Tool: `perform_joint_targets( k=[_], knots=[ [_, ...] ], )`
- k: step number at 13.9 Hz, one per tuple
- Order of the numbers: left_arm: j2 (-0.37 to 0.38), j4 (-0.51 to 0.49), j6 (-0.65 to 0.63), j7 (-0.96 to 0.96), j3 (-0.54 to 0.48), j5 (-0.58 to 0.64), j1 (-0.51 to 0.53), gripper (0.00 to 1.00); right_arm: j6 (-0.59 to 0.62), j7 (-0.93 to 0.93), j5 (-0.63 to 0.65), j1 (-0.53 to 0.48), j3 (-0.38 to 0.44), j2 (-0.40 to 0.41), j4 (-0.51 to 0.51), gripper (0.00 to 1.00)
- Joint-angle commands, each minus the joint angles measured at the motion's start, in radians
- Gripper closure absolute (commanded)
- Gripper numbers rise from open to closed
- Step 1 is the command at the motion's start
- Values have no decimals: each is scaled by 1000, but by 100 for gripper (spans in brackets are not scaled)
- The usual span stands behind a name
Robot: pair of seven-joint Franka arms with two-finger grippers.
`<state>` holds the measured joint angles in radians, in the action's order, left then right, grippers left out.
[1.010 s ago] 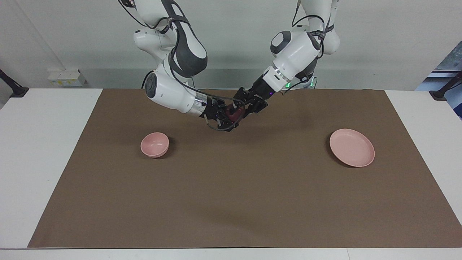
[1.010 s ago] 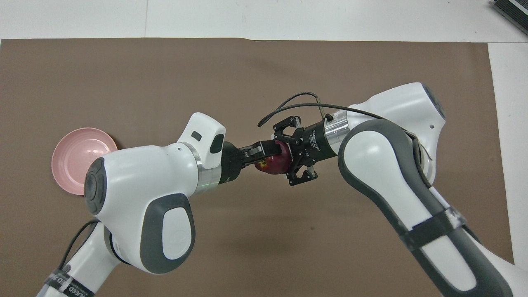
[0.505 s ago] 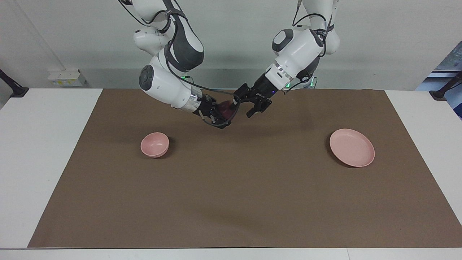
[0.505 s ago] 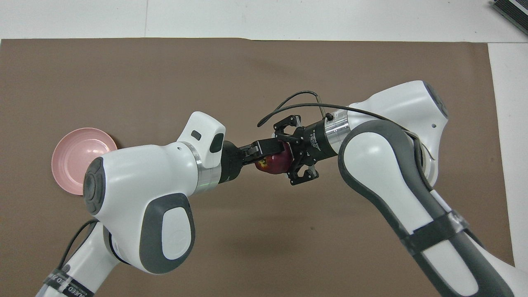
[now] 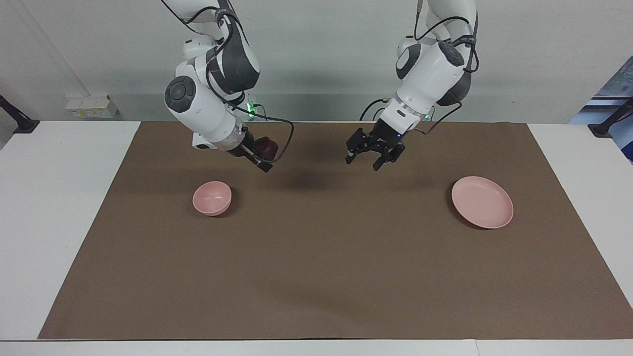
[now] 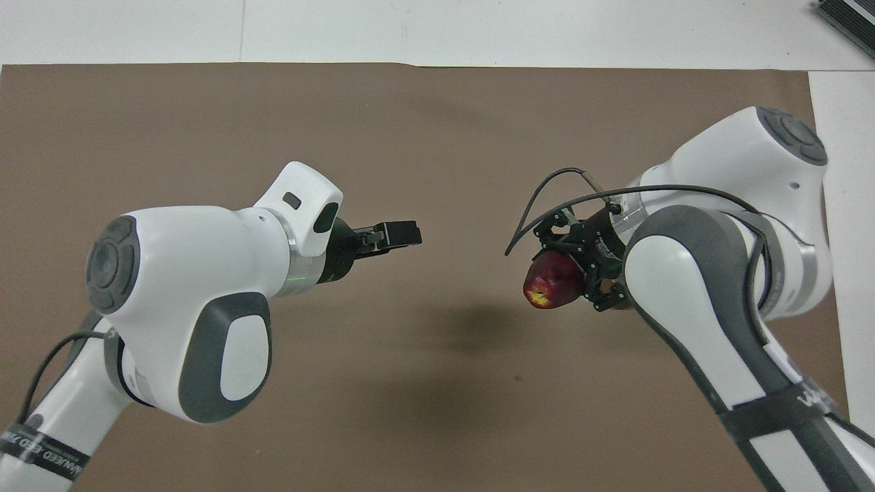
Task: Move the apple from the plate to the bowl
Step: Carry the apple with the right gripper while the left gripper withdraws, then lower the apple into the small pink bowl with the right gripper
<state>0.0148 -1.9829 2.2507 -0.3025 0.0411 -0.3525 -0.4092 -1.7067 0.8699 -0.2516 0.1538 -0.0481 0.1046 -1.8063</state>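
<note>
The apple, which hangs over the brown mat now, will be let go by my right gripper inside the small deep pink bowl [image 6: 643, 262] on the brown mat under its wrist.
The dark red apple [image 5: 269, 146] with its yellow patch [image 6: 549, 281] hangs in the air, and my right gripper [image 5: 264, 154] [image 6: 571, 272] is shut on it over the brown mat, close to the bowl. The small deep pink bowl [image 5: 212, 198] stands on the mat toward the right arm's end with nothing in it. My left gripper [image 5: 362, 163] [image 6: 402, 234] is open and holds nothing, raised over the mat's middle strip. The wide pink plate [image 5: 482, 202] lies bare toward the left arm's end. In the overhead view the arms hide both bowl and plate.
A brown mat [image 5: 316, 257] covers most of the white table [image 5: 54, 207]. A cable loops from the right wrist [image 5: 287, 138] beside the apple. Dark stands sit at the table's two ends [image 5: 17, 121].
My left gripper opened and let go of the apple, leaving it in the right gripper. The arms drew apart, the right one carrying the apple toward the bowl's end.
</note>
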Motion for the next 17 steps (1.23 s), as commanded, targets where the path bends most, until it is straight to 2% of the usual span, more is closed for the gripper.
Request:
perform_joint_targets(
  k=[1,4,6,7,9,12,17],
  knots=[
    [-6,24,-75,131,6,125,81,0,12,-206,86,-43,-7,-59,-25,100],
    [-10,41,-105,356,6,231,180,0,-43,-496,143,-118,-7,-100,-89,100],
    [-10,96,-157,390,6,332,217,0,-161,-644,170,-149,-6,-153,-203,100],
    [-9,146,-205,393,6,345,231,0,-215,-701,178,-158,-6,-175,-252,100],
    [-10,249,-336,430,6,346,254,0,-284,-747,204,-174,-6,-180,-307,100],
    [14,347,-451,441,-26,345,286,0,-466,-767,218,-195,-9,-163,-407,100],
    [-1,527,-735,510,-46,346,320,0,-616,-769,218,-186,-9,-54,-421,100]
  ],
)
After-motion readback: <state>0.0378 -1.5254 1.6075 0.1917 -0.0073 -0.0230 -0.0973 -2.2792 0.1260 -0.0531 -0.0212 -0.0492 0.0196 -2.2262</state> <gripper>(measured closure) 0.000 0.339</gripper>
